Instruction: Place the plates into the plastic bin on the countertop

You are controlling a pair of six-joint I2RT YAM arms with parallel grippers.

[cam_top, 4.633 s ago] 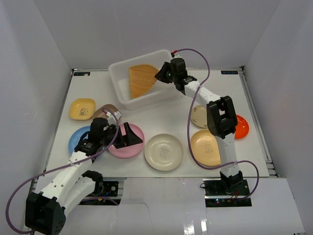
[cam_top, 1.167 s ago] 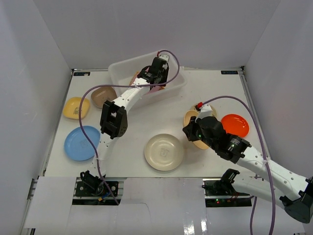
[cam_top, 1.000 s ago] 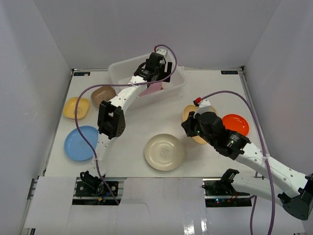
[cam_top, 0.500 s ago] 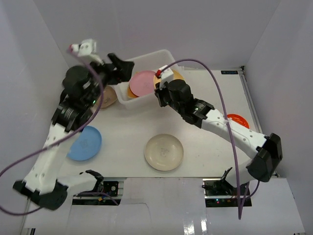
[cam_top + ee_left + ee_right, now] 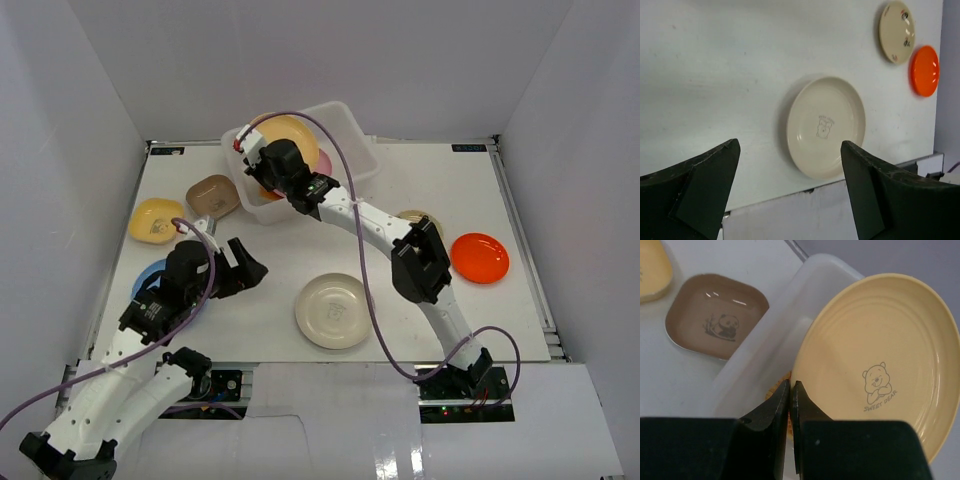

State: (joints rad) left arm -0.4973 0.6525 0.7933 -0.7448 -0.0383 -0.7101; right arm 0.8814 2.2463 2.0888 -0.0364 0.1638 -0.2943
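I move my left gripper to the cream plate next and close it on its rim at the side [image 5: 298,313] [image 5: 789,142] facing the blue plate.
My right gripper [image 5: 268,152] is shut on the rim of a tan plate [image 5: 287,133] and holds it tilted over the plastic bin [image 5: 352,128]. In the right wrist view the tan plate [image 5: 880,365] shows a bear print, with the shut gripper [image 5: 790,387] above the bin wall [image 5: 775,340]. A pink plate [image 5: 322,160] and the wicker plate [image 5: 268,190] lie in the bin. My left gripper [image 5: 243,268] is open and empty, high over the countertop [image 5: 300,245]. In the left wrist view the gripper [image 5: 790,190] frames the cream plate [image 5: 826,127].
On the countertop lie a brown plate [image 5: 212,195], a yellow plate [image 5: 157,222], a blue plate [image 5: 150,282] partly under my left arm, the cream plate [image 5: 335,310], a beige plate [image 5: 418,218] and an orange plate [image 5: 480,257]. White walls surround it.
My left arm left the pink plate in the bin and drew back to the near left. My right arm picked up the tan plate and swung it left over the bin.
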